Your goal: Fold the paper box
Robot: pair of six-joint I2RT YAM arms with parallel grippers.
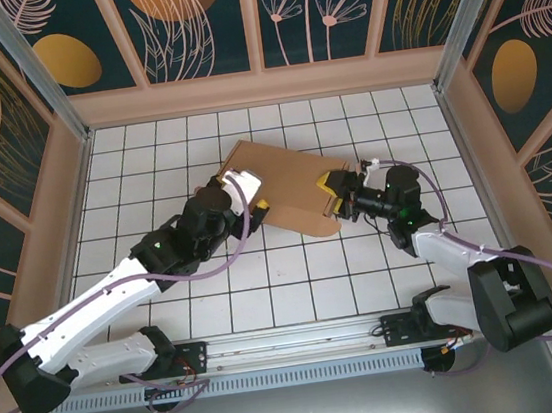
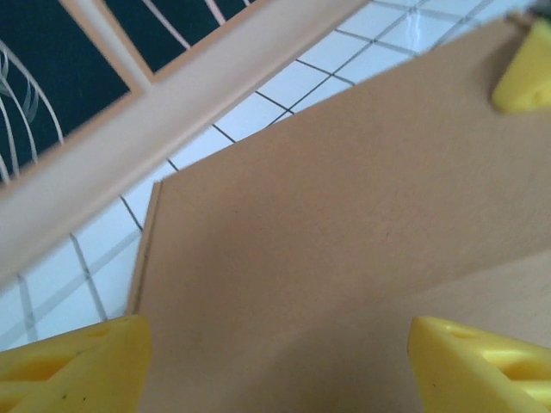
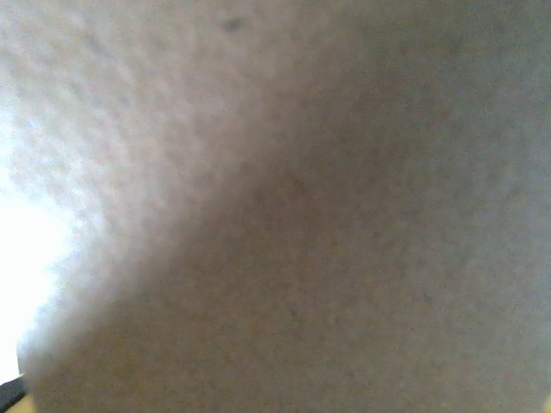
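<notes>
The paper box is lying flat and at a slant with my left gripper open over one end, so my left gripper will grab its near edge (image 1: 299,228) and tip it upright.
The paper box (image 1: 288,180) is a brown cardboard piece lying tilted on the white tiled floor, mid-table. My left gripper (image 1: 258,201) is at its left edge. In the left wrist view my left gripper (image 2: 275,366) is open: its yellow fingertips (image 2: 73,361) stand wide apart, with a flat panel of the paper box (image 2: 327,224) between and beyond them. My right gripper (image 1: 336,195) is at the box's right edge, its yellow fingers apart on either side of that edge. One of its fingers (image 2: 523,73) shows at the panel's far corner. Blurred cardboard of the paper box (image 3: 284,215) lies right against the right wrist camera.
Low beige walls (image 1: 261,87) with dark patterned panels above close in the tiled floor (image 1: 295,275) on three sides. The back wall's rail (image 2: 129,129) runs close behind the box. The arm bases sit on a metal rail (image 1: 294,350) at the near edge.
</notes>
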